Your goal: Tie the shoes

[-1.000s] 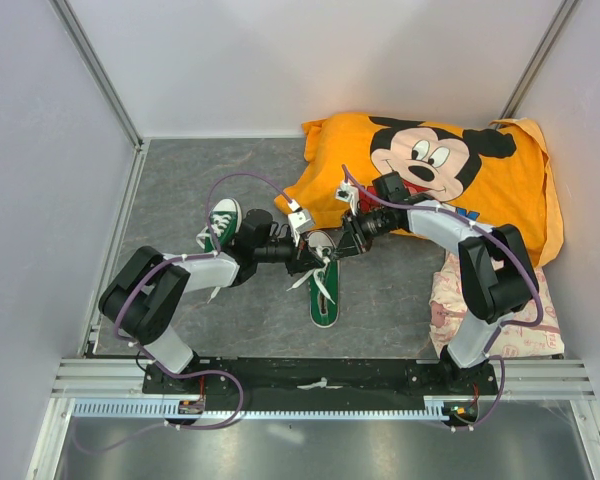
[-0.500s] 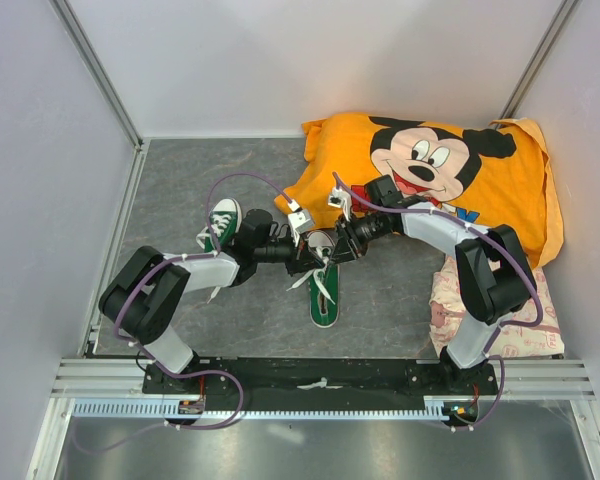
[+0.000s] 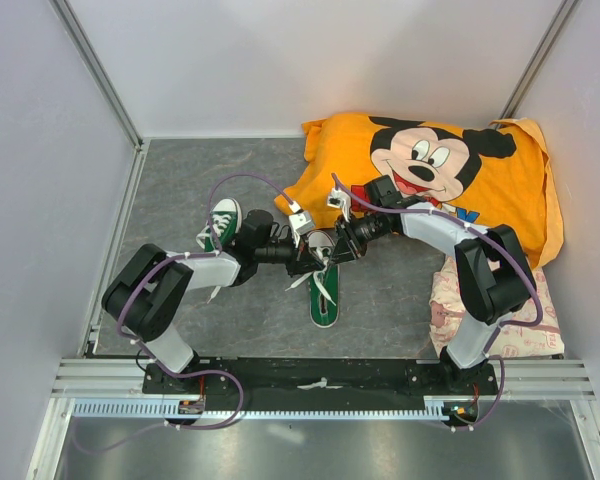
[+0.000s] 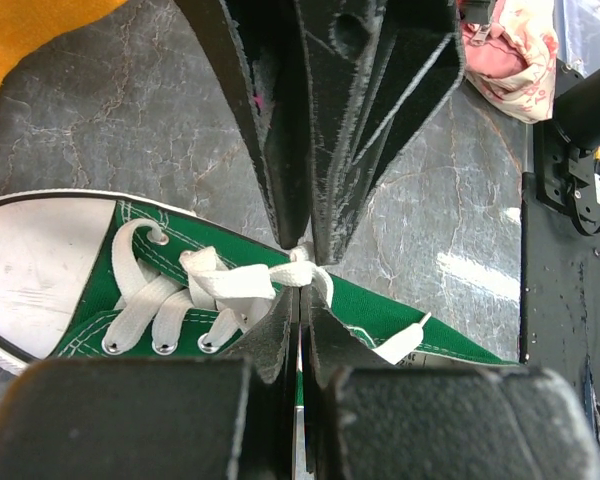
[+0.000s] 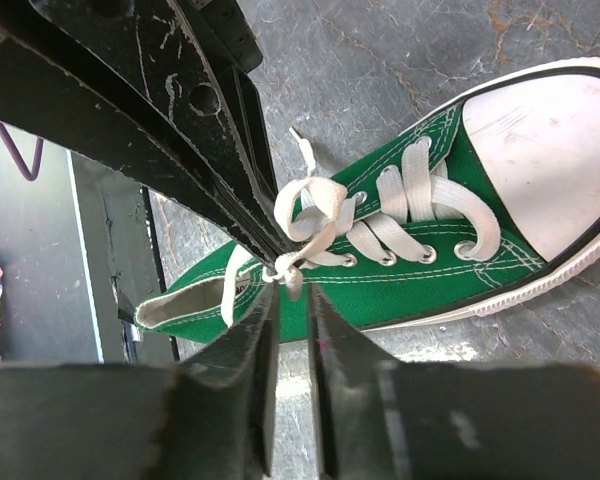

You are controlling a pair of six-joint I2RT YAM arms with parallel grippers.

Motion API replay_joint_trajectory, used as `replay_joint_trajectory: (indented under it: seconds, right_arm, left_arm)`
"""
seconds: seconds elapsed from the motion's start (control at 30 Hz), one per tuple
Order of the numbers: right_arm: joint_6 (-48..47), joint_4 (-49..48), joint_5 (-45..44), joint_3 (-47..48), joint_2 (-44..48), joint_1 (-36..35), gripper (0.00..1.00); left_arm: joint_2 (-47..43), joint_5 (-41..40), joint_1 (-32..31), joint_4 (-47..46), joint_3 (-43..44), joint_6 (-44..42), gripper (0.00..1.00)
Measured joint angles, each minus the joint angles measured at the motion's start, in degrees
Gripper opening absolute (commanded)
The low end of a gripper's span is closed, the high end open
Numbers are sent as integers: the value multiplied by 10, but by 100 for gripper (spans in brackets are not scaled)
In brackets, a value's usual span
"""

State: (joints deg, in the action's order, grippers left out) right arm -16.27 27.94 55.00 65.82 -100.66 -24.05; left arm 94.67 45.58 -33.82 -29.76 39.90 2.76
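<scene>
I have my left gripper shut on the knot beside my right gripper's fingers, so I will open it, take the loop nearer the shoe's toe cap (image 4: 234, 284) and pull.
One green shoe (image 3: 323, 300) lies in the middle of the mat with its white toe cap pointing away from the arm bases. The other shoe (image 3: 223, 218) stands to the left by my left arm. Both grippers meet over the middle shoe's laces. My left gripper (image 4: 302, 290) is shut on the white lace (image 4: 230, 283) at the knot, above the green canvas (image 4: 400, 310). My right gripper (image 5: 292, 295) faces it with its jaws a narrow gap apart. A short lace strand (image 5: 292, 283) hangs at their mouth. Loose loops of lace (image 5: 315, 200) lie over the shoe's eyelets (image 5: 420, 270).
An orange Mickey Mouse cloth (image 3: 430, 180) fills the back right corner. A pink patterned cloth (image 3: 450, 300) lies by the right arm's base. Aluminium posts and white walls close in the mat, and a rail (image 3: 320, 385) runs along the near edge.
My right arm has shifted slightly left and toward the shoe, bringing its fingers up against the left gripper's. The left arm and both shoes have stayed put.
</scene>
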Motion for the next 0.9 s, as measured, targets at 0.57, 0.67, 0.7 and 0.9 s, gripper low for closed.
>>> replay_joint_trajectory:
  seconds: [0.57, 0.67, 0.7, 0.9]
  right_arm:
    - [-16, 0, 7, 0, -4, -1, 0]
    - [-17, 0, 6, 0, -4, -1, 0]
    - [-17, 0, 5, 0, -4, -1, 0]
    - [-17, -1, 0, 0, 5, -1, 0]
  left_arm:
    - [2, 6, 0, 6, 3, -1, 26]
    - [2, 6, 2, 10, 3, -2, 34]
    - [2, 5, 3, 12, 3, -3, 36]
    - [-39, 4, 15, 42, -11, -16, 48]
